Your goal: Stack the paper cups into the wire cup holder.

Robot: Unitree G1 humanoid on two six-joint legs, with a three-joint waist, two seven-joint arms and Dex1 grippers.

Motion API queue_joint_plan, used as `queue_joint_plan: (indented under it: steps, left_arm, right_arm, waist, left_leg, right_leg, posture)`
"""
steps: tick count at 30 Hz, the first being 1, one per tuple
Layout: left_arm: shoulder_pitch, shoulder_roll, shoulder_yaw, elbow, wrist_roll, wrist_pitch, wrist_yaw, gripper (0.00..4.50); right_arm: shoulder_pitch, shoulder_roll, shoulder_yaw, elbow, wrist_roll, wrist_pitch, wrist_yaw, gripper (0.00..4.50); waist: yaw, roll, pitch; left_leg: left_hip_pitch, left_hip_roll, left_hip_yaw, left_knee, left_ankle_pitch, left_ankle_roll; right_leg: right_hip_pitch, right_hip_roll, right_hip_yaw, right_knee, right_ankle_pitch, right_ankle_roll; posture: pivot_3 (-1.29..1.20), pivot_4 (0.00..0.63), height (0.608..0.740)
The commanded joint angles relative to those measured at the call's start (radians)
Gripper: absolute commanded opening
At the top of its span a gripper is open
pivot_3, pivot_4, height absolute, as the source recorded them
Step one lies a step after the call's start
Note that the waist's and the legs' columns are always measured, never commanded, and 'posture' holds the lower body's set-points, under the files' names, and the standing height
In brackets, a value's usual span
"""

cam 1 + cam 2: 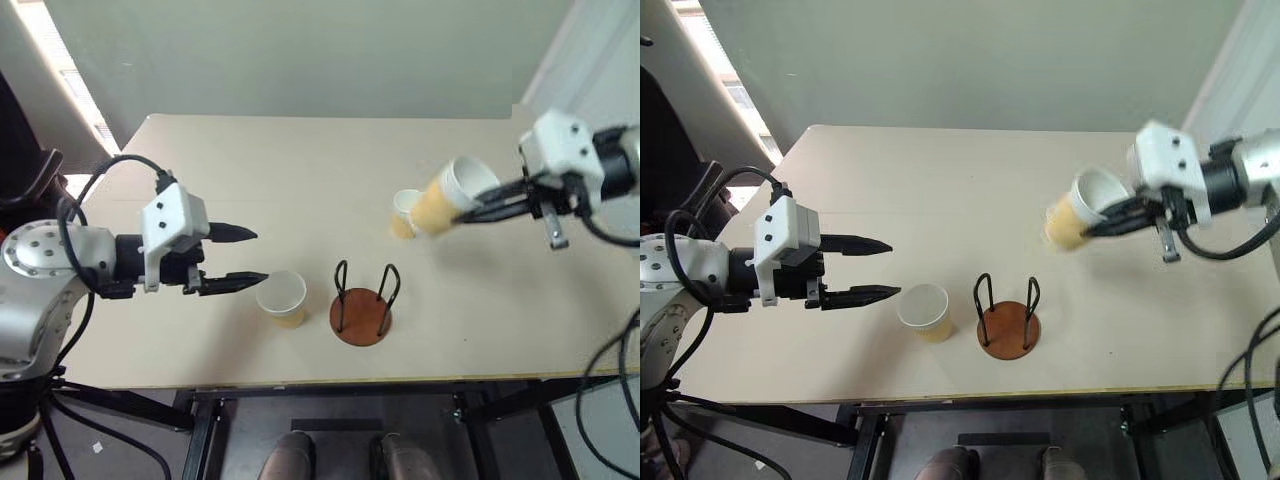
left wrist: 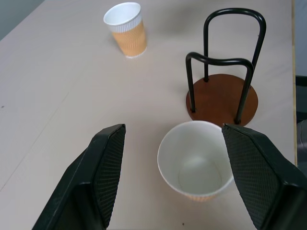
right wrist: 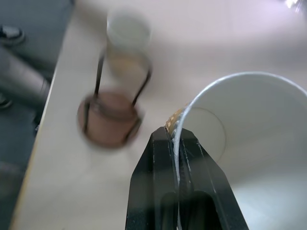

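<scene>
My right gripper will let go of the paper cup on the brown disc base [image 1: 361, 319] [image 3: 110, 119] between the wire cup holder's black loops.
My right gripper [image 1: 474, 209] is shut on the rim of one paper cup [image 1: 447, 197], which it holds tilted in the air above the table's right side; its fingers [image 3: 169, 143] pinch the cup wall. A second paper cup [image 1: 404, 213] stands on the table just behind the held one. A third paper cup [image 1: 282, 297] stands upright near the front, left of the wire cup holder [image 1: 362, 305], which has a brown disc base and black loops with nothing inside. My left gripper [image 1: 238, 258] is open and level, with its fingertips just short of that third cup [image 2: 195, 165].
The beige table [image 1: 250, 170] has its front edge close below the holder and the near cup. A window wall lies at the left and a pale wall behind the table.
</scene>
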Motion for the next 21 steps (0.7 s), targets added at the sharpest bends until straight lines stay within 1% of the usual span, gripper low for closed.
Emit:
queue_joint_plan:
  steps: [1, 4, 7, 17, 21]
  left_arm:
    - [-0.034, -0.005, -0.013, -0.003, 0.002, -0.021, 0.004, 3.46]
    - [-0.043, -0.011, -0.030, -0.004, 0.004, -0.023, 0.008, 3.46]
    - [-0.031, -0.015, -0.034, -0.023, 0.000, -0.017, 0.019, 3.46]
    - [0.011, -0.012, -0.014, -0.073, -0.026, 0.007, 0.051, 3.46]
    - [0.016, -0.012, -0.012, -0.086, -0.028, 0.015, 0.062, 3.46]
  right_arm:
    - [-0.057, 0.065, 0.056, 0.002, 0.018, -0.033, 0.026, 0.03]
    - [-0.054, 0.091, 0.131, -0.027, 0.034, -0.062, 0.028, 0.03]
    - [-0.041, 0.110, 0.173, -0.044, 0.032, -0.081, 0.028, 0.03]
    - [-0.010, 0.092, 0.272, -0.088, 0.101, -0.096, 0.028, 0.03]
    - [-0.008, 0.107, 0.286, -0.081, 0.070, -0.109, 0.028, 0.03]
  waist:
    - [-0.001, 0.000, 0.000]
    - [-0.003, 0.001, 0.000]
    - [-0.001, 0.001, 0.000]
    - [-0.002, 0.001, 0.000]
    - [-0.003, 0.001, 0.000]
  left_leg:
    - [0.000, 0.000, 0.000, -0.001, 0.000, 0.000]
    - [0.000, 0.000, -0.001, -0.002, 0.001, 0.000]
    - [-0.001, 0.000, -0.001, -0.003, 0.001, 0.000]
    - [-0.001, 0.000, -0.001, -0.003, 0.000, -0.002]
    - [0.000, 0.000, -0.001, -0.003, 0.000, -0.002]
  right_leg:
    - [0.000, 0.000, 0.000, 0.000, 0.000, 0.000]
    - [-0.001, 0.000, -0.001, 0.001, 0.000, -0.001]
    - [-0.001, 0.000, -0.001, 0.000, -0.001, -0.002]
    - [-0.001, 0.000, -0.002, 0.000, -0.002, -0.003]
    - [-0.001, 0.000, -0.002, 0.002, -0.002, -0.003]
  posture:
    - [0.00, 0.150, 0.740]
    - [0.00, 0.150, 0.740]
    - [0.00, 0.150, 0.740]
    - [0.00, 0.150, 0.740]
    - [0.00, 0.150, 0.740]
